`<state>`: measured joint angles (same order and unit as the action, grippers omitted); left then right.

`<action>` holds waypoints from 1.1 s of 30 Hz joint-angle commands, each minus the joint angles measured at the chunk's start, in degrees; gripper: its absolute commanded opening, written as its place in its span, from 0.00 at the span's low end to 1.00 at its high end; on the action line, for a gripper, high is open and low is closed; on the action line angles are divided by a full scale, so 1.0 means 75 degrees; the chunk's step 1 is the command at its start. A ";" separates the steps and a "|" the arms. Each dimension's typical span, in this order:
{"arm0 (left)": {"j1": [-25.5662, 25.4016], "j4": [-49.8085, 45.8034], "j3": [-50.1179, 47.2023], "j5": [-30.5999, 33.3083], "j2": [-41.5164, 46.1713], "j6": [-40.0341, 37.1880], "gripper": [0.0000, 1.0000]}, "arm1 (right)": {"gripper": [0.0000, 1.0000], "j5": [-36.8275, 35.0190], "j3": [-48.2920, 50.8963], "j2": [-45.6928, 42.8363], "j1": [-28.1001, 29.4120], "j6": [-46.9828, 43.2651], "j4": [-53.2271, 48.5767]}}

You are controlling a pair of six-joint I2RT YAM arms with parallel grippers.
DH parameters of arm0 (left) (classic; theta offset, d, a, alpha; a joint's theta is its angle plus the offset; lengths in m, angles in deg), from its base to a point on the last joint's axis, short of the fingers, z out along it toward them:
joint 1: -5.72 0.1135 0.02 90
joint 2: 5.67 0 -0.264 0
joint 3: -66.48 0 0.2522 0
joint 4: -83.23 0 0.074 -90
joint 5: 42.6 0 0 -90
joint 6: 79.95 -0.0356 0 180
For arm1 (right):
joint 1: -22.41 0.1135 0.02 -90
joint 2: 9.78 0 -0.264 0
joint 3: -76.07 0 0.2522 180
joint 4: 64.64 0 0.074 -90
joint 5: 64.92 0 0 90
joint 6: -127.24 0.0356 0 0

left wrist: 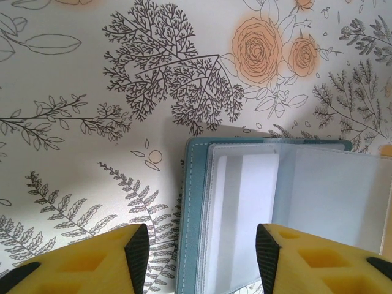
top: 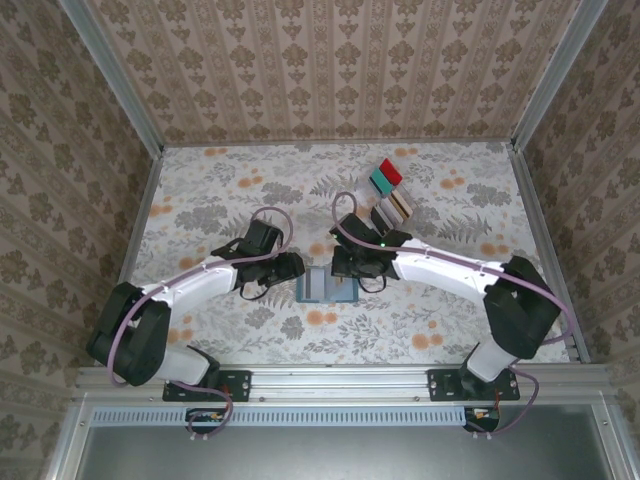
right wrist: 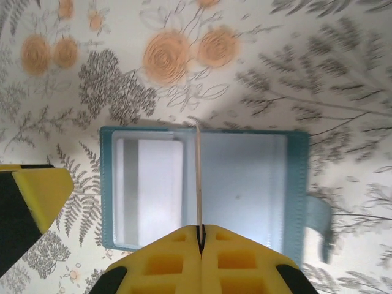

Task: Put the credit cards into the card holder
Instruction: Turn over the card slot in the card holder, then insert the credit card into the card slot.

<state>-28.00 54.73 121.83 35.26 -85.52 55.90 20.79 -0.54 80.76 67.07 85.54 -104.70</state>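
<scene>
The tan card is upright over the loose card holder, so the robot's left gripper should pinch the teal edge (left wrist: 189, 245) before the right gripper tilts the card and slides it in.
The card holder (top: 327, 287) lies open on the floral table between both arms, teal-blue at its rim (right wrist: 297, 184) and paler blue-grey inside. A whitish credit card (right wrist: 150, 187) sits in its left pocket. My right gripper (right wrist: 199, 231) is shut on a thin tan card (right wrist: 199, 177), seen edge-on and standing upright over the holder's middle fold. My left gripper (left wrist: 202, 257) hovers open over the holder's left edge (left wrist: 195, 208), its yellow fingers (left wrist: 138, 254) apart and gripping nothing. In the top view the left gripper (top: 292, 268) and the right gripper (top: 346, 270) flank the holder.
A clear tray (top: 390, 195) with red and teal pieces and some pale cards stands behind the right gripper. The holder's closing strap (right wrist: 318, 226) sticks out on its right side. Patterned walls enclose the table on three sides.
</scene>
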 commanded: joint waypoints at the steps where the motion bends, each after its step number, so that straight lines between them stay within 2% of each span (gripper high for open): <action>1: 0.0030 -0.0108 -0.0077 0.0077 0.0046 0.0084 0.53 | 0.04 -0.0611 0.0363 -0.0769 -0.0274 0.0006 -0.0430; 4: 0.0048 -0.0102 0.0003 -0.0040 -0.0134 0.0057 0.53 | 0.04 -0.0494 0.0599 -0.1086 -0.0331 -0.0076 -0.0147; 6: 0.0042 -0.0048 0.0059 -0.0173 -0.0290 0.0021 0.53 | 0.04 -0.0094 0.0750 -0.1096 -0.0326 -0.0076 0.0347; 10: 0.0042 0.0134 0.0081 -0.0437 -0.0552 0.0033 0.51 | 0.03 0.1191 0.1106 -0.0641 -0.0311 0.0305 0.1734; 15: 0.0042 0.0228 0.0064 -0.0607 -0.0735 0.0019 0.48 | 0.03 0.1920 0.1573 -0.0085 -0.0283 0.0847 0.3138; 25: 0.0031 0.0327 0.0106 -0.0785 -0.1026 -0.0016 0.42 | 0.03 0.2280 0.2072 0.0486 -0.0289 0.1189 0.4062; 33: 0.0019 0.0331 0.0088 -0.0772 -0.1251 -0.0026 0.33 | 0.04 0.2145 0.2340 0.0818 -0.0298 0.1226 0.4117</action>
<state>-27.95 57.13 121.83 30.21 -93.91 55.88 36.35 15.54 85.64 64.67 93.89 -74.41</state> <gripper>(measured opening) 0.340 0.056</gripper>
